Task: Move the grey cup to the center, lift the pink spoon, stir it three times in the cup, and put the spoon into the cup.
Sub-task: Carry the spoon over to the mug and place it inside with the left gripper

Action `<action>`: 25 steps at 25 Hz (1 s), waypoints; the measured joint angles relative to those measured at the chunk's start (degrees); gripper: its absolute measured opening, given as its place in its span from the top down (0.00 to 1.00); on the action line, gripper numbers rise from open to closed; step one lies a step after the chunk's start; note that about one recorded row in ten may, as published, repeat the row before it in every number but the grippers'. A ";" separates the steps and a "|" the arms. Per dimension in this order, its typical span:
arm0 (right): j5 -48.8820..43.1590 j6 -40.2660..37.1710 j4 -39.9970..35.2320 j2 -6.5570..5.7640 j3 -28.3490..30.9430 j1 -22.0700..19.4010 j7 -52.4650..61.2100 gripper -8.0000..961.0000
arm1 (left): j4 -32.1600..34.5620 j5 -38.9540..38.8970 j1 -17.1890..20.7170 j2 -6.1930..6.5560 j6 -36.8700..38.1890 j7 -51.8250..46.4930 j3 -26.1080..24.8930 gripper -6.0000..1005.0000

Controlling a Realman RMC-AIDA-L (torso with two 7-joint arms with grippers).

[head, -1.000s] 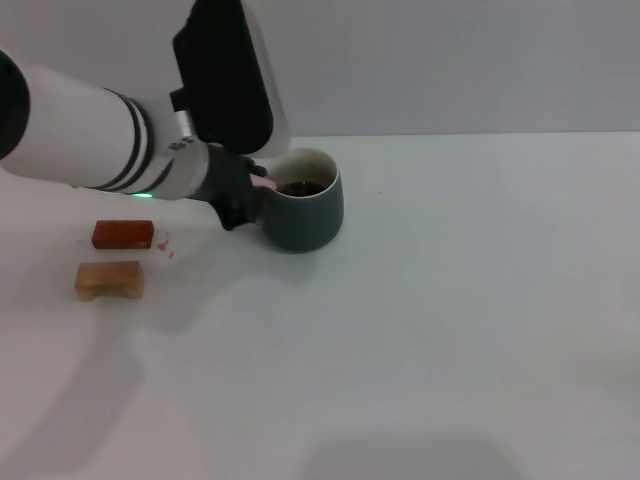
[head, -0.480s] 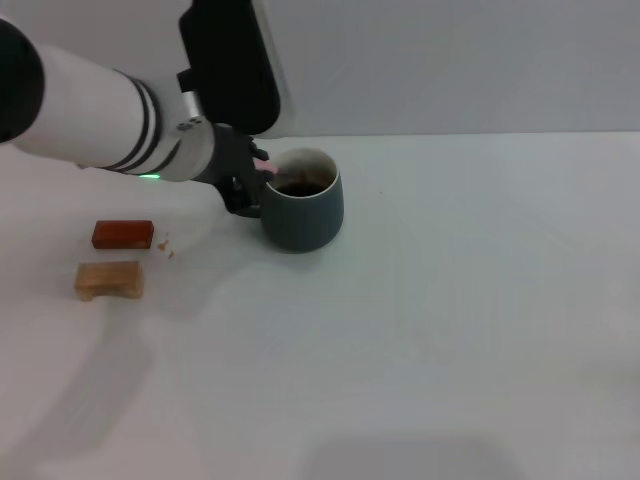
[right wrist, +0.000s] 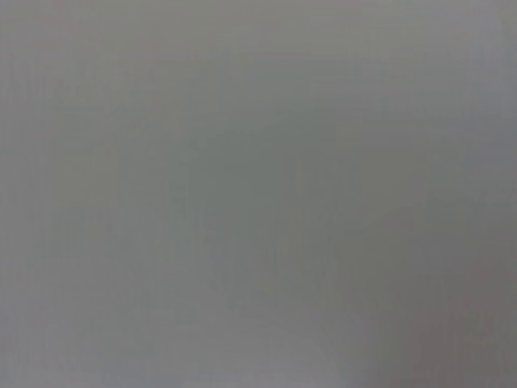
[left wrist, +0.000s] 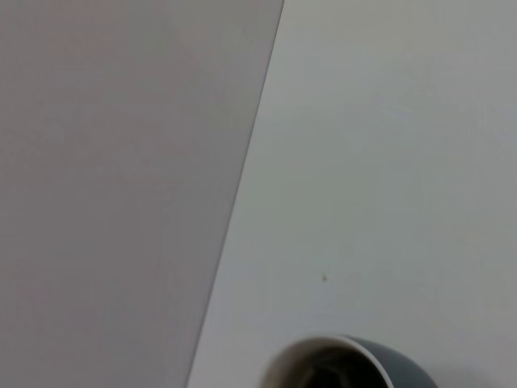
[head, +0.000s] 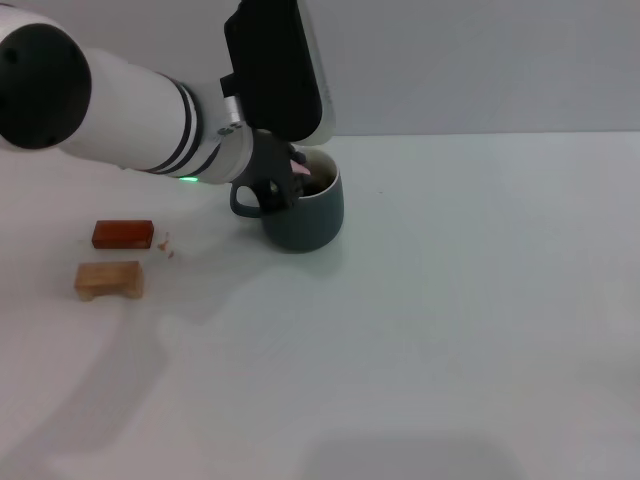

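Next, I let go of the pink spoon, now held at the cup's rim, with my left gripper in the grey cup, so it leans against the cup's rim (head: 271, 181) beside the cup's handle.
The grey cup (head: 308, 218) stands on the white table left of centre, with its loop handle (head: 243, 202) pointing left. My left gripper (head: 287, 176) hangs over the cup's left rim, shut on the pink spoon (head: 300, 169). Only a small pink piece of the spoon shows between the black fingers, and its bowl is hidden inside the cup. In the left wrist view the cup's white rim (left wrist: 317, 356) shows at the picture's edge. My right gripper is out of view.
A red-brown block (head: 123, 234) and a tan block (head: 109, 280) lie at the left of the table (head: 450, 300), with small crumbs (head: 166, 246) beside them. A grey wall rises behind the table. The right wrist view shows only plain grey.
My left arm has swung to the right, bringing the gripper and the pink spoon from the cup's left side to over its opening. The cup's handle has come into view.
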 joint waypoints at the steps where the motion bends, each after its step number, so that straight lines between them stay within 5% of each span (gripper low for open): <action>1: 0.00 0.00 0.00 0.00 0.00 0.00 0.00 0.99 | -0.57 -0.02 0.86 0.00 -0.22 -0.08 0.21 0.83; 13: -0.51 1.53 -0.53 0.00 -0.04 2.33 0.00 0.99 | -6.25 2.31 7.18 0.35 -3.31 -0.29 -1.86 0.83; 19: -0.53 2.13 -0.53 -0.06 -0.09 2.82 0.00 0.99 | -4.82 2.51 6.45 0.34 -1.85 -0.18 -3.20 0.83; 25: -0.48 2.16 -0.53 -0.09 -0.09 2.78 0.01 0.99 | 0.09 1.99 1.89 -0.01 0.52 0.17 -2.52 0.83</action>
